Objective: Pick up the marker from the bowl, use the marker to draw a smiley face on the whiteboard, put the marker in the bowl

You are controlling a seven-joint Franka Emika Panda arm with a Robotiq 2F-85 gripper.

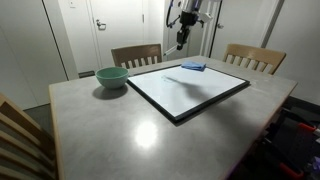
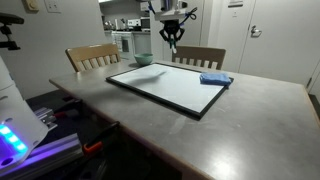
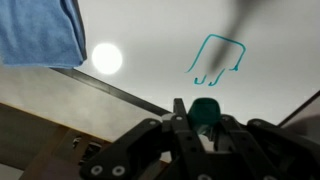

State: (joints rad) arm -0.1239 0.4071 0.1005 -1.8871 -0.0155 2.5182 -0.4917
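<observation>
Next, I let go of the marker in the pale green bowl (image 1: 121, 74), so that it leans on the bowl's rim nearest the whiteboard. The marker is high above the whiteboard's far edge now.
My gripper (image 3: 200, 120) is shut on the marker (image 3: 204, 108), whose teal end pokes out between the fingers. In both exterior views the gripper (image 1: 181, 38) (image 2: 172, 40) hangs high above the far edge of the whiteboard (image 1: 190, 90) (image 2: 165, 85). The wrist view looks down on the whiteboard (image 3: 150, 40), which bears a teal line drawing (image 3: 216, 58). The pale green bowl (image 1: 111, 77) (image 2: 143, 61) stands on the table beside the board, apart from the gripper.
A blue cloth (image 1: 194, 66) (image 2: 215, 79) (image 3: 40, 30) lies at a far corner of the board. Wooden chairs (image 1: 136, 54) (image 1: 255, 57) stand behind the grey table (image 1: 120, 130). A lamp glare (image 3: 106, 57) shows on the board.
</observation>
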